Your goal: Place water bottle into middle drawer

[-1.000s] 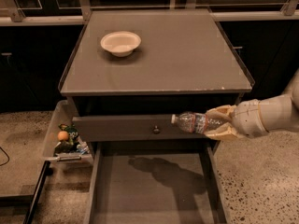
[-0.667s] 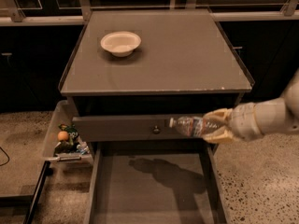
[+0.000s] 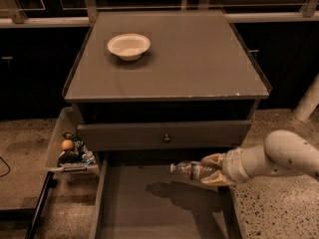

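My gripper is holding the water bottle over the drawer's back part. It will let go of it on the middle of the open drawer's grey bottom (image 3: 172,191), below the round knob.
The water bottle (image 3: 189,170) is clear and ribbed with a pale cap pointing left. It lies level in my gripper (image 3: 209,169), whose pale fingers are shut on its base end. The white arm comes in from the right edge. The bottle hangs over the back right part of the open middle drawer (image 3: 149,208), a wide grey drawer with a flat floor, and casts a shadow on that floor. The bottle sits just below the grey drawer front with the small round knob (image 3: 166,138).
A white bowl (image 3: 128,46) rests on the grey cabinet top (image 3: 199,59). A clear plastic bin of snacks (image 3: 70,151) hangs at the cabinet's left side. Speckled floor lies to both sides. A white pole (image 3: 309,101) stands at the right.
My gripper has lowered the bottle from in front of the knobbed drawer front down over the open middle drawer. The bowl and bin have not moved.
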